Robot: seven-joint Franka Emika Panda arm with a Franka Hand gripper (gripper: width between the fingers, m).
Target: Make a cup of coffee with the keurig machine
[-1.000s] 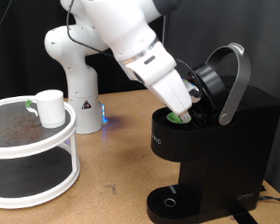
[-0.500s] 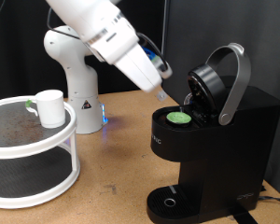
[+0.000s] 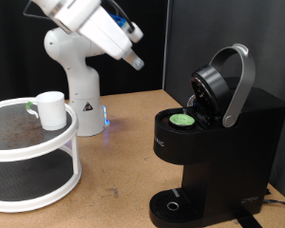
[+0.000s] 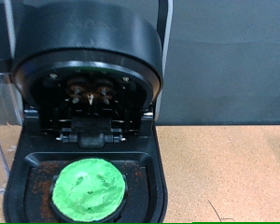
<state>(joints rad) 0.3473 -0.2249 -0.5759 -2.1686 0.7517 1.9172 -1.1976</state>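
Observation:
The pod is in the chamber, so I'll grip the top of the grey handle point(image 3: 240, 47) on the keurig machine's raised lid.
The black keurig machine point(image 3: 239, 142) stands at the exterior view's right with its grey-handled lid point(image 3: 224, 81) raised. A green-topped pod point(image 3: 183, 120) sits in the open chamber, and it also shows in the wrist view point(image 4: 90, 189) below the lid's needle housing. The white cup point(image 3: 51, 109) stands on the top tier of a round stand at the exterior view's left. My gripper point(image 3: 136, 60) is high in the air at the top middle, between the cup and the machine, touching nothing. No fingers show in the wrist view.
The white two-tier round stand point(image 3: 47, 150) with dark mesh shelves fills the lower left. The arm's white base point(image 3: 78, 90) stands behind it. The machine's round drip tray point(image 3: 171, 204) is bare. The wooden table point(image 3: 119, 157) lies between stand and machine.
My gripper has pulled up and to the exterior view's left, away from the machine's open chamber. The green pod stays in the chamber. The cup has not moved.

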